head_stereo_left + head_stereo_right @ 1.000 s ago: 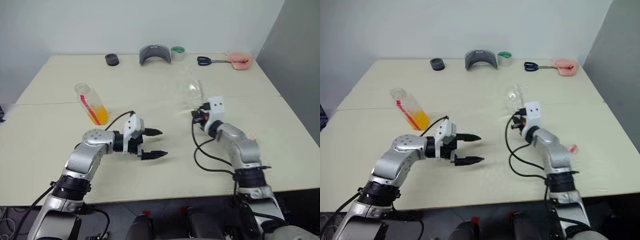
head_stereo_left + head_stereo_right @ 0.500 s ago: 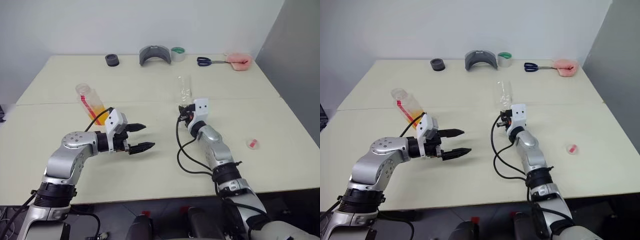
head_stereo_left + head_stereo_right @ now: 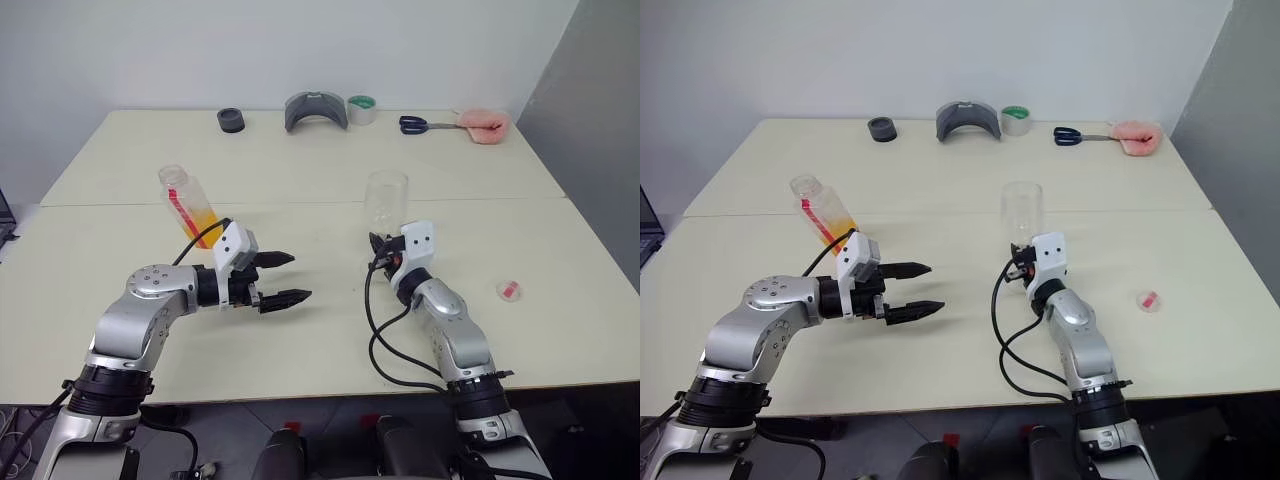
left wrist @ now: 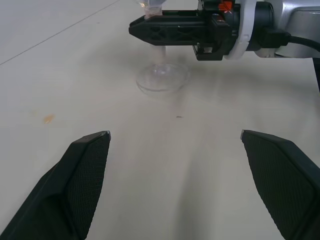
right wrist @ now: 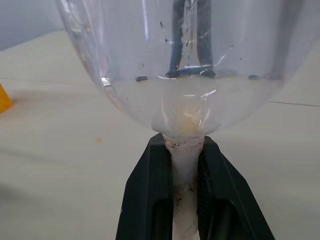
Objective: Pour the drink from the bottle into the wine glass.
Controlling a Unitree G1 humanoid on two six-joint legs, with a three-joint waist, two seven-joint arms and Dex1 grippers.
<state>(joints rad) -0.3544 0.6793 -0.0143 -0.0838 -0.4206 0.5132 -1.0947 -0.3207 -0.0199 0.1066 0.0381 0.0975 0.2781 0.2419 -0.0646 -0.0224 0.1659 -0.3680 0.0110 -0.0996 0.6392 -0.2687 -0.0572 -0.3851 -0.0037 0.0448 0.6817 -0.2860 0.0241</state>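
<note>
The robot's right gripper should release the wine glass on the bare table point(image 3: 336, 260) just past the open fingertips of the left gripper.
The wine glass point(image 3: 385, 198) stands upright right of the table's middle, its bowl clear with only a few specks inside. My right gripper point(image 3: 381, 246) is shut on the thin stem point(image 5: 186, 150), just under the bowl. The round foot point(image 4: 162, 79) rests on the table. The bottle point(image 3: 188, 206) stands upright at the left, no cap on its neck, the orange drink point(image 3: 202, 228) pooled in its lower end. My left gripper point(image 3: 298, 277) hangs open and holds nothing, a little in front of and to the right of the bottle and well left of the glass.
A small red-and-white cap point(image 3: 508, 290) lies at the right. Along the far edge are a black roll point(image 3: 231, 120), a grey curved piece point(image 3: 316, 108), a green tape roll point(image 3: 360, 108), scissors point(image 3: 420, 124) and a pink object point(image 3: 483, 122).
My right arm has drawn back towards me and lowered, bringing the glass with it; the glass now stands upright and still. The left gripper has stayed open but moved a little to the left.
</note>
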